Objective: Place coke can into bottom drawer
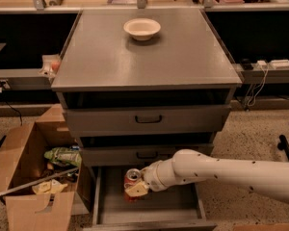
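Observation:
The robot's gripper needs to release the coke can, now upright above the open bottom drawer, on the bottom drawer's inside [125,195], toward the side closest to the cardboard box.
The coke can [131,177], red with a silver top, is held upright above the open bottom drawer [149,211]. My gripper [136,186] reaches in from the right on a white arm and is closed around the can. One finger [137,190] covers the can's lower front. The can's base is hidden, so I cannot tell whether it rests on the drawer floor.
A white bowl [142,28] sits on the grey cabinet top [144,57]. Two upper drawers [147,120] with black handles are closed. An open cardboard box [33,177] with rubbish stands to the left of the cabinet. Cables [257,76] hang at the right.

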